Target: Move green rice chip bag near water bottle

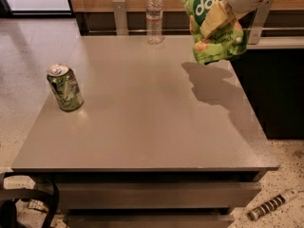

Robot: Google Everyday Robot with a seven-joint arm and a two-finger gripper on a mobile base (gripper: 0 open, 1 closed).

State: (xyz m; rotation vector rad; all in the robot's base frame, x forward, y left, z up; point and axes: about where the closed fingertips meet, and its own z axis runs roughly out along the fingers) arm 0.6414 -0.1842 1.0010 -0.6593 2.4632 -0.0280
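Next, I let go of the green rice chip bag near the table's far edge (203, 49), a short gap away from the water bottle.
The green rice chip bag (211, 37) hangs in the air above the table's far right part, lifted well clear of the surface. My gripper (214, 19) is shut on the bag from the upper right; one pale finger lies across its front. The water bottle (154, 16) stands upright at the table's far edge, to the left of the bag and apart from it. The bag's shadow falls on the table below it.
A green soda can (65, 87) stands at the table's (142, 127) left side. A metal rail and dark counter run behind the table. A striped cylinder (268, 207) lies on the floor at the front right. Part of a black chair is at the lower left.
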